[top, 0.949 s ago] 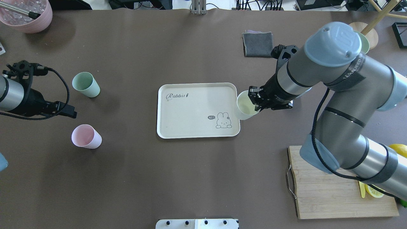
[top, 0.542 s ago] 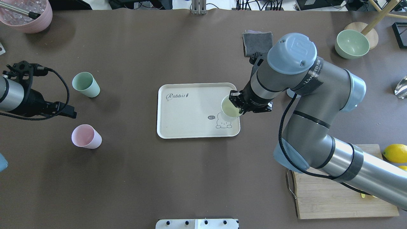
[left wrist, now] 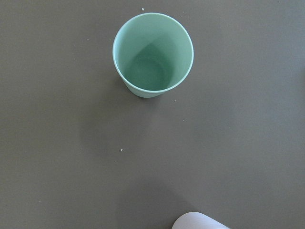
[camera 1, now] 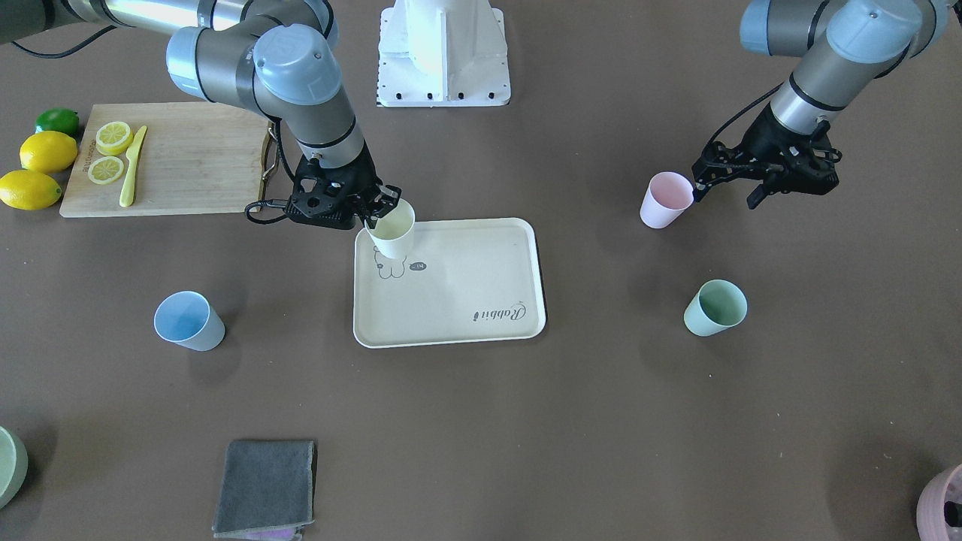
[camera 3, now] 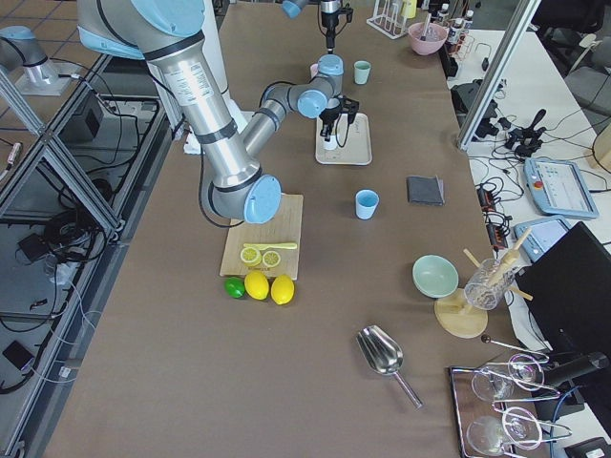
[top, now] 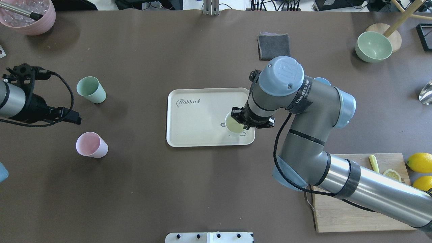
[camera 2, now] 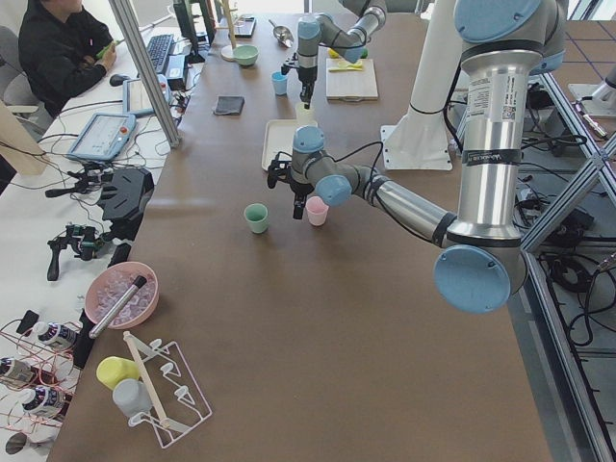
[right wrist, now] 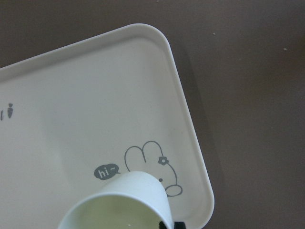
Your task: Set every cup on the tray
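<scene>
Next, I move my left gripper over to the pink cup and close it on the cup's rim point(camera 1: 692, 193), on the side that is nearest my left arm.
My right gripper point(top: 243, 122) is shut on the pale yellow cup point(top: 234, 126) and holds it upright over the rabbit drawing at the near right corner of the cream tray point(top: 199, 114). It also shows in the front view point(camera 1: 392, 229). I cannot tell whether the cup touches the tray. The pink cup point(top: 91, 145) and the mint green cup point(top: 90, 89) stand on the table at the left. My left gripper point(camera 1: 727, 191) is open and empty between them, close beside the pink cup point(camera 1: 664, 199). The light blue cup point(camera 1: 188, 321) stands right of the tray, hidden by my right arm in the overhead view.
A wooden cutting board point(camera 1: 195, 161) with lemon slices and a knife lies near my right arm's base, with lemons point(camera 1: 46, 152) beside it. A grey cloth point(top: 273, 46), a pale green bowl point(top: 373, 46) and a ribbed pink pot point(top: 32, 18) sit along the far edge.
My right arm has carried the yellow cup leftward from beside the tray's right rim to over the rabbit drawing. The left arm has not moved.
</scene>
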